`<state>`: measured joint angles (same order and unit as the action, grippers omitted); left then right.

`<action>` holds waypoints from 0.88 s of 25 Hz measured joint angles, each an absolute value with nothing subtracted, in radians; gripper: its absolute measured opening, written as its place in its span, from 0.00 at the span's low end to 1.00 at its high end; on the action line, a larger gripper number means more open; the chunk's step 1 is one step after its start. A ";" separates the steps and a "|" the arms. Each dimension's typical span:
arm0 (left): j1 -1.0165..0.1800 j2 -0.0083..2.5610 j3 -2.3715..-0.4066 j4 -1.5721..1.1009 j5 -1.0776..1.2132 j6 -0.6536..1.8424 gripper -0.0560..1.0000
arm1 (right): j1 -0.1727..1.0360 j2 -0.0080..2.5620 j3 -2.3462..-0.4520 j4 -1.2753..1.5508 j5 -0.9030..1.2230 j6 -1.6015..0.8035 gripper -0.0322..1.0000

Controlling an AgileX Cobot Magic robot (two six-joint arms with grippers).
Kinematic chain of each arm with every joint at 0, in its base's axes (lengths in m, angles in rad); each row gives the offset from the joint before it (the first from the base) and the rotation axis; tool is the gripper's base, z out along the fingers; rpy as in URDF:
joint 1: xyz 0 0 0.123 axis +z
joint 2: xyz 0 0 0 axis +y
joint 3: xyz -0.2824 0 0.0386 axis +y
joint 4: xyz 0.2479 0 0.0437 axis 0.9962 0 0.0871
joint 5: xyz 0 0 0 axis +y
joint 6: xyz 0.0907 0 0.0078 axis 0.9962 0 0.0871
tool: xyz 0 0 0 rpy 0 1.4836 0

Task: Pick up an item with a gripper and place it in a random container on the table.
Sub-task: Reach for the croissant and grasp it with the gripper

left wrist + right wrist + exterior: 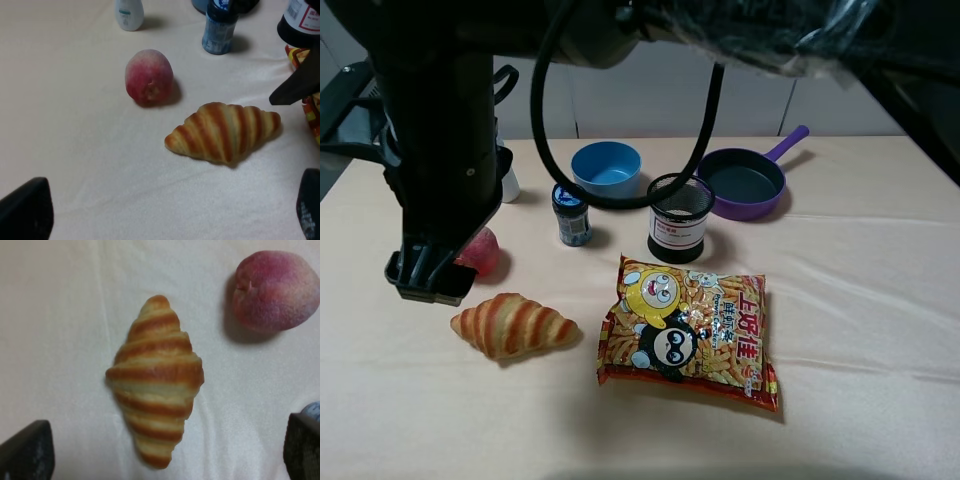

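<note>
My right gripper will next go down to the croissant's thick middle (508, 326) (156, 371), between its pointed ends. It will close there.
The croissant (515, 325) lies flat on the beige table (860, 290), front left. It also shows in the left wrist view (225, 132) and, from straight above, in the right wrist view (156, 382). My left gripper (425, 270) hangs above the table, out of the high camera's view; in its wrist view it (167, 220) is open and empty, short of the croissant. My right gripper (164, 455) is open and empty above the croissant. The purple frying pan (745, 183) stands at the back right, empty.
A peach (480, 250) lies just behind the croissant. An orange snack bag (690, 330) lies to its right. A blue bowl (607, 166), a black mesh cup (679, 217), a blue jar (571, 214) and a white bottle (129, 14) stand behind. A black part (297, 82) juts in.
</note>
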<state>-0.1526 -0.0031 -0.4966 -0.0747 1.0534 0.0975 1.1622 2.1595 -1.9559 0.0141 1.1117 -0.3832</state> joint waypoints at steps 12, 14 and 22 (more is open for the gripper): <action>-0.153 -0.003 -0.497 -0.075 1.053 0.098 0.99 | 1.174 2.230 -1.958 0.006 1.080 -0.387 0.70; -0.153 -0.003 -0.497 -0.075 1.053 0.098 0.99 | 1.174 2.245 -1.958 0.006 1.074 -0.387 0.70; -0.153 -0.003 -0.497 -0.075 1.053 0.098 0.99 | 1.174 2.303 -1.958 0.006 1.052 -0.389 0.70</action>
